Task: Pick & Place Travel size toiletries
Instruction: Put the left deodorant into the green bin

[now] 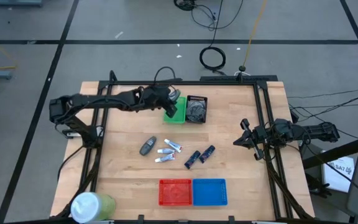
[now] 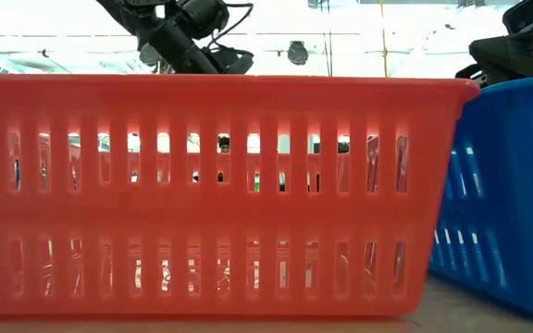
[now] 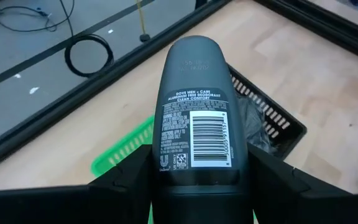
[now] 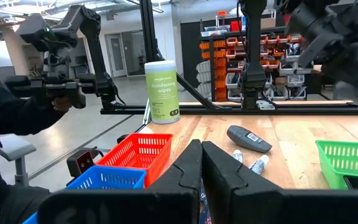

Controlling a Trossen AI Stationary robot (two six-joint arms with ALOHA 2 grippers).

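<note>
The robot's left gripper needs to release the dark grey oval container inside the green tray (image 1: pixel 174 111), next to the black tray. The container is now held over the green tray.
My left gripper (image 1: pixel 168 107) is over the green tray (image 1: pixel 178 111) at the far side and is shut on a dark grey oval container (image 3: pixel 194 106) with a barcode label. A second grey oval container (image 1: pixel 148 146) lies flat at the table's middle. Beside it lie three white-silver tubes (image 1: pixel 168 152) and two dark navy tubes (image 1: pixel 199 155). In the right wrist view, that container (image 4: pixel 248 138) and a tube (image 4: pixel 258 163) show again. My right gripper (image 1: pixel 244 140) waits shut near the table's right edge and touches nothing. No grey round piece can be made out. My left gripper holds the grey oval container by its labelled lower part (image 3: pixel 194 177), pinched between the two fingers (image 3: pixel 123 183), one on each side. The rounded end (image 3: pixel 194 50) points away from the gripper, past the fingers. It is over the green tray (image 3: pixel 120 152); whether it touches the tray is hidden.
A black tray (image 1: pixel 196 109) with something grey in it stands right of the green one. A red tray (image 1: pixel 174 191) and a blue tray (image 1: pixel 210 191) sit at the near edge and fill the low view. A pale green-white cylinder (image 1: pixel 92 205) stands at the near left corner. A person (image 4: pixel 5 106) is at the table's near side.
</note>
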